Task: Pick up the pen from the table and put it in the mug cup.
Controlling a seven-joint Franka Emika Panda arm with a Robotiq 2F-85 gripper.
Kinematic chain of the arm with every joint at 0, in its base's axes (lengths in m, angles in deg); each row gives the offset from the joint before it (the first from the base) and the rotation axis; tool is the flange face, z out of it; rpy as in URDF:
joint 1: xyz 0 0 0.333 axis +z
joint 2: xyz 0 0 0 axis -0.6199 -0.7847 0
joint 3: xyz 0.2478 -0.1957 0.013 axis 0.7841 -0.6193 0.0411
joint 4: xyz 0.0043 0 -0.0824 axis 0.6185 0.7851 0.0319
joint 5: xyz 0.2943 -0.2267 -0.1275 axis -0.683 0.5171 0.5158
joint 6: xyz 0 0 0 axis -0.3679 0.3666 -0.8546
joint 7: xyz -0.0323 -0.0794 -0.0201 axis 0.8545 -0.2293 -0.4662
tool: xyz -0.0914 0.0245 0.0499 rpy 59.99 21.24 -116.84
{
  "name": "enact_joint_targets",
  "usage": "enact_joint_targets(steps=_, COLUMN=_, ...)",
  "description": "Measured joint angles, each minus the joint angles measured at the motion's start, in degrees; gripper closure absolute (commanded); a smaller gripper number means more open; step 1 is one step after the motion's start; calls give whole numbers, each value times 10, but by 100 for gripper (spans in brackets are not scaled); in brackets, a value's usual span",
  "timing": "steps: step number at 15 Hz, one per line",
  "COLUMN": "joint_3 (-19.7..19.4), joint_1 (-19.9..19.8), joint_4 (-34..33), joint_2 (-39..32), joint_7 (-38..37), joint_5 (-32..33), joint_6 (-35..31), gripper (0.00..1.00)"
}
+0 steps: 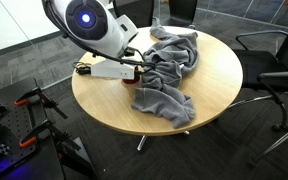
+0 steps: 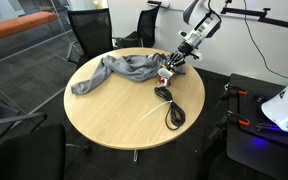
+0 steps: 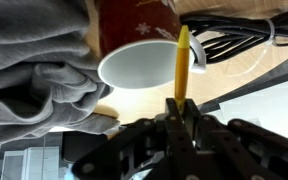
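My gripper is going to release the pen, letting it go inside the dark red mug cup [image 1: 131, 82] [image 3: 144, 64] that is beside the grey cloth.
In the wrist view my gripper [image 3: 181, 108] is shut on the yellow-orange pen [image 3: 182, 62], which sticks out from between the fingertips. Its tip reaches the rim of the dark red mug cup [image 3: 134, 25], whose light inside [image 3: 139, 66] faces the camera just left of the pen. In an exterior view the gripper [image 2: 174, 62] hangs over the mug [image 2: 165, 74] at the far edge of the round wooden table [image 2: 114, 115]. In an exterior view the arm covers the mug area [image 1: 136, 68]; the pen is too small to make out there.
A grey cloth [image 2: 124, 70] lies crumpled beside the mug and also shows in the wrist view [image 3: 34, 70]. A black coiled cable [image 2: 172, 108] lies on the table near the mug. Office chairs [image 2: 89, 35] stand around the table.
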Motion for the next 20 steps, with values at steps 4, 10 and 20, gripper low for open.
enact_joint_targets(steps=4, joint_3=-4, joint_1=-4, joint_4=2, joint_2=5, joint_7=23, joint_5=0, joint_6=26, gripper=97)
enact_joint_targets(steps=10, joint_3=-14, joint_1=-13, joint_4=17, joint_2=38, joint_7=59, joint_5=-1, joint_6=54, gripper=97)
enact_joint_targets(steps=20, joint_3=-22, joint_1=-33, joint_4=-3, joint_2=20, joint_7=133, joint_5=-5, joint_6=144, gripper=97)
